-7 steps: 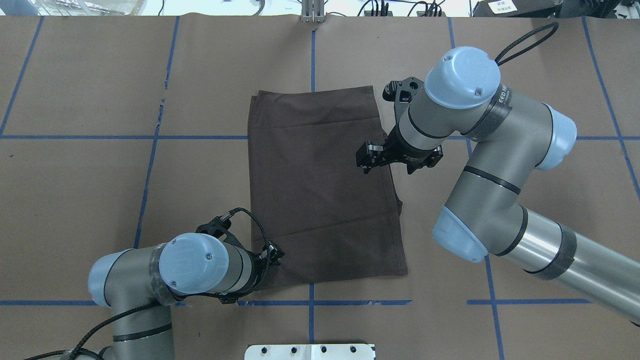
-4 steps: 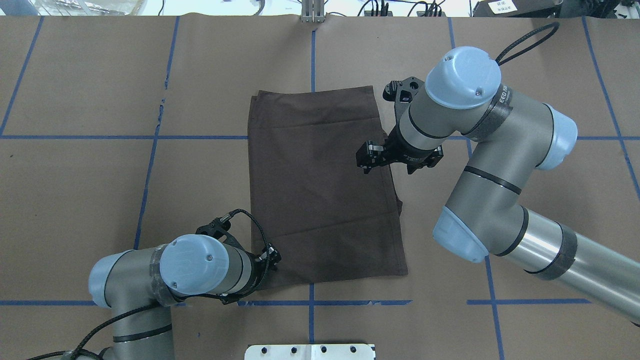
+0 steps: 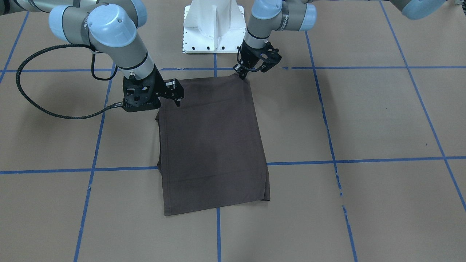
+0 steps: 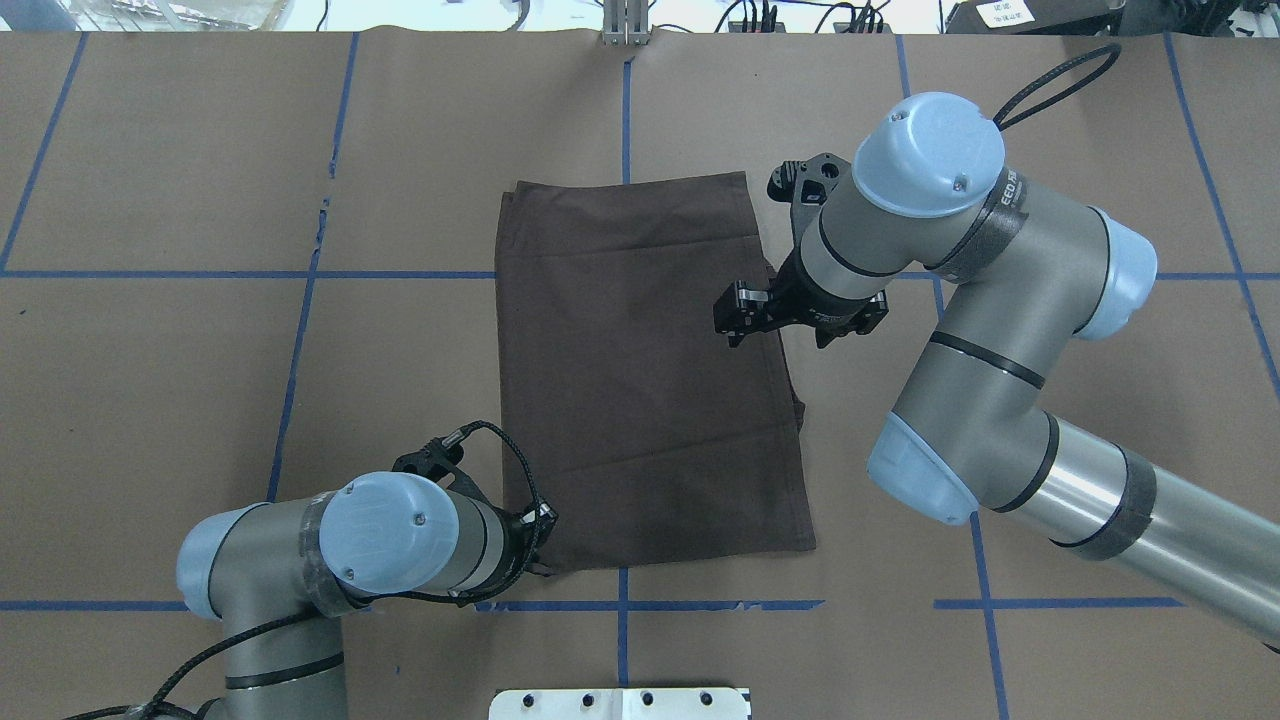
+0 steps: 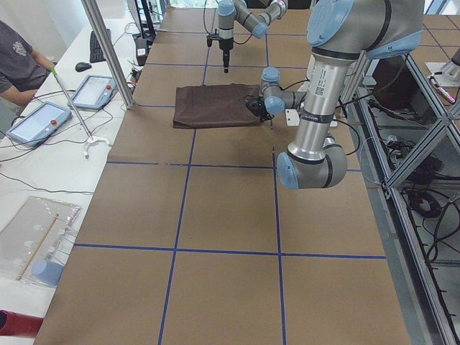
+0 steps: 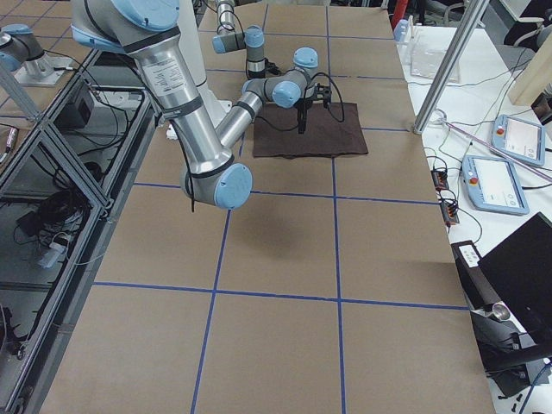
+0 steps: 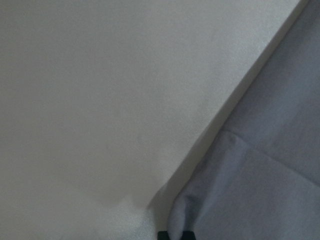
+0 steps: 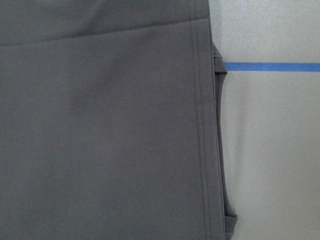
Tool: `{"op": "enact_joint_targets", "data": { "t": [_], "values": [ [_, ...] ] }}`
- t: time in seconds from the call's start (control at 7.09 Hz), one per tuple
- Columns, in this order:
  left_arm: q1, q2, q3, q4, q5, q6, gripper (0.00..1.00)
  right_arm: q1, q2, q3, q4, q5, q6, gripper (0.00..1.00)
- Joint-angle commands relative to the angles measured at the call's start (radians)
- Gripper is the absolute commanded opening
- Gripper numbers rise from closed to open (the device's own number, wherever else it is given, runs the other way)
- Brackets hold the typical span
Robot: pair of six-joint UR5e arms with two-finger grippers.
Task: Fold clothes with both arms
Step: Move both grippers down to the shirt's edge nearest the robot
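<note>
The dark brown T-shirt's free near corner [image 3: 168, 81] is across from my left gripper, and my right gripper will go there next and close on it.
The dark brown T-shirt [image 4: 640, 380] lies flat, folded into a tall rectangle, and fills most of the right wrist view [image 8: 100, 125]. My left gripper [image 4: 541, 535] is down at its near left corner. In the front view the left gripper [image 3: 242, 75] tapers to a point on that corner. The left wrist view shows the cloth [image 7: 270, 175] puckered against a black fingertip [image 7: 175, 235], so it looks shut on the corner. My right gripper [image 4: 733, 325] hangs just above the shirt's right edge at mid-length, open, holding nothing. It also shows in the front view [image 3: 178, 97].
Brown paper with a grid of blue tape lines [image 4: 310, 275] covers the table. The white pedestal base [image 3: 214, 25] stands at the robot's edge. A black cable [image 3: 43, 109] loops beside the right arm. A side table with tablets [image 5: 43, 122] and a seated person [image 5: 18, 65] lie beyond the far edge.
My left gripper has closed its fingers at the shirt's near left corner. The right gripper has barely moved, and the shirt lies as before.
</note>
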Motion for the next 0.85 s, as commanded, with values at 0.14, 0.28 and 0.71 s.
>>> {"op": "enact_joint_targets", "data": {
  "t": [0.14,0.28,0.71],
  "values": [
    [0.013,-0.002,-0.076,0.088,-0.003,0.076,0.00,-0.027,-0.030,0.034,0.000,-0.005,0.120,1.00],
    [0.013,-0.004,-0.105,0.111,-0.005,0.107,0.00,-0.062,-0.032,0.063,0.000,-0.009,0.247,1.00],
    [0.008,-0.015,-0.105,0.111,-0.006,0.145,0.00,-0.292,-0.075,0.091,0.005,-0.230,0.590,1.00]
  ]
}}
